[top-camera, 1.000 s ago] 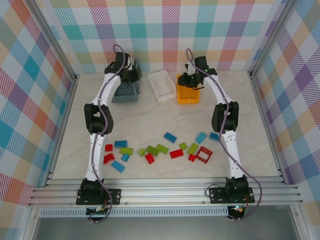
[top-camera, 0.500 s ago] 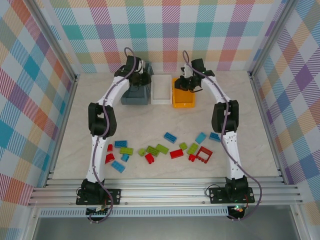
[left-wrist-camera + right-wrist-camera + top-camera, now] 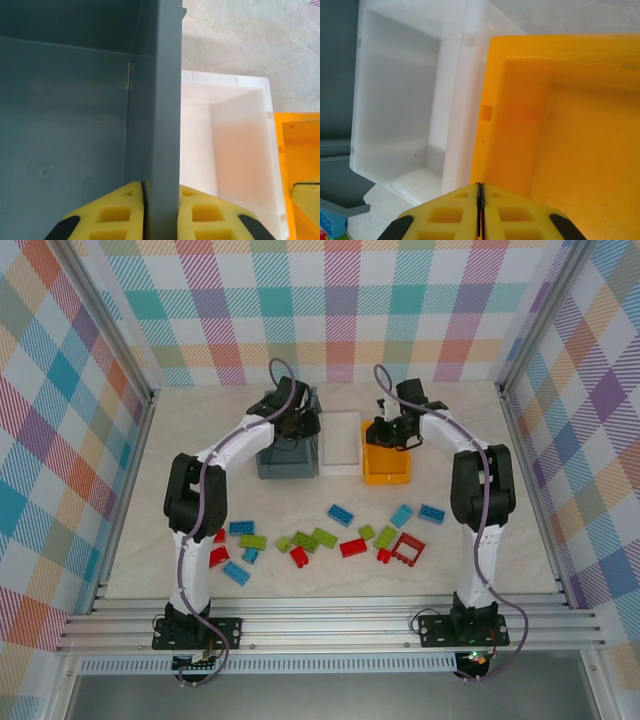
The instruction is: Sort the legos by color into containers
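My left gripper is going to set the grey-blue container down on the table a narrow gap [image 3: 279,446] away from the white container.
Three containers stand in a row at the back of the table: a grey-blue one [image 3: 285,458], a white one [image 3: 340,445] and an orange-yellow one [image 3: 386,466]. My left gripper [image 3: 303,423] is shut on the grey-blue container's right wall [image 3: 165,100], one yellow finger [image 3: 117,212] on each side of it. My right gripper [image 3: 388,430] is shut on the thin left wall [image 3: 487,115] of the orange-yellow container. Red, lime green and blue legos lie scattered across the near half, among them a blue brick [image 3: 342,514], a green one [image 3: 323,536] and an open red frame [image 3: 408,548].
All three containers look empty inside; the white container [image 3: 225,145] sits tight between the other two. A metal frame rail [image 3: 330,615] runs along the near edge. Plaid walls close off the back and both sides. A blue brick [image 3: 331,223] peeks in at the lower left of the right wrist view.
The left gripper carried the grey-blue container rightward and nearer. The right gripper drew the orange-yellow container nearer. The white container was squared up between them. The legos stayed put.
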Robot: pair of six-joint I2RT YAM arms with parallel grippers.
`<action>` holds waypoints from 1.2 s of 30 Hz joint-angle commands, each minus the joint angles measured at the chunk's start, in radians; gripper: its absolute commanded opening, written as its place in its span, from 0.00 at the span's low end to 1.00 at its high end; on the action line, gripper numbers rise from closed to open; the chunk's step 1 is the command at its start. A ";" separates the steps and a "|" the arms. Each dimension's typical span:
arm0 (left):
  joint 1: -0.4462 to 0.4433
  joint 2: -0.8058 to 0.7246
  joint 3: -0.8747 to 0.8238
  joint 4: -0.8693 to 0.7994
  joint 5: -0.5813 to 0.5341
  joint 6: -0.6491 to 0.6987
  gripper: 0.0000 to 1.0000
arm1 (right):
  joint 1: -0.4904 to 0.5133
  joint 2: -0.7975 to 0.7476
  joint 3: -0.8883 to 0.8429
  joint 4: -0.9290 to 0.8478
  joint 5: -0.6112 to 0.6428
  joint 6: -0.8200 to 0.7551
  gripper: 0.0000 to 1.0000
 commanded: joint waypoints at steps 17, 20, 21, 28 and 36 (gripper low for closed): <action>-0.012 -0.035 -0.029 -0.148 -0.082 -0.057 0.15 | -0.005 -0.063 -0.040 -0.033 0.104 0.028 0.37; 0.000 -0.022 -0.001 -0.177 -0.110 -0.038 0.08 | -0.004 -0.080 -0.050 -0.042 0.121 0.032 0.37; 0.005 -0.017 0.007 -0.183 -0.114 -0.032 0.07 | -0.004 -0.089 -0.058 -0.039 0.126 0.034 0.37; 0.016 0.032 0.046 -0.227 -0.127 -0.004 0.04 | -0.003 -0.177 -0.084 -0.049 0.154 0.062 0.42; 0.015 0.070 0.056 -0.223 -0.115 -0.013 0.12 | 0.003 -0.351 -0.165 -0.052 0.221 0.132 0.54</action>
